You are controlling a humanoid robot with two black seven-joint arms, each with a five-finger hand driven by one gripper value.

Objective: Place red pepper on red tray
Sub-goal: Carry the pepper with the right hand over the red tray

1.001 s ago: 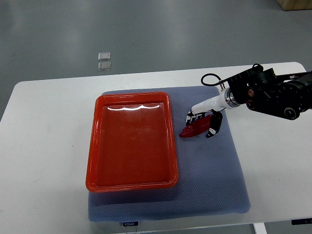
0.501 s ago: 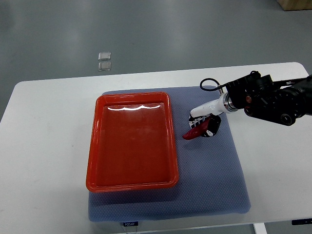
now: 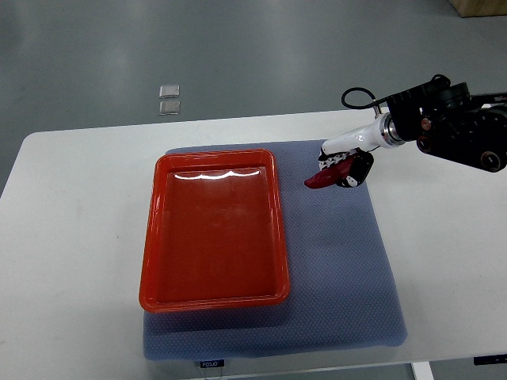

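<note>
The robot's right gripper will release the red pepper, which hangs above the blue mat now, on the middle of the red tray's bottom point(image 3: 212, 225).
The red pepper point(image 3: 326, 176) is held in my right hand point(image 3: 341, 168), whose fingers are curled around it. Hand and pepper hang above the blue mat's far right part, to the right of the red tray's far corner. The pepper's tip points left toward the tray. The red tray point(image 3: 158, 237) lies on the left half of the mat and has nothing in it. My right arm point(image 3: 444, 131) comes in from the right edge. The left arm does not show.
A blue-grey mat point(image 3: 341, 269) covers the middle of the white table point(image 3: 71, 237). A black cable loops above the right wrist point(image 3: 358, 95). Two small clear squares point(image 3: 169, 99) lie on the floor beyond the table.
My right hand has lifted the red pepper off the mat and carried it up and toward the far side, slightly right. The tray has not moved.
</note>
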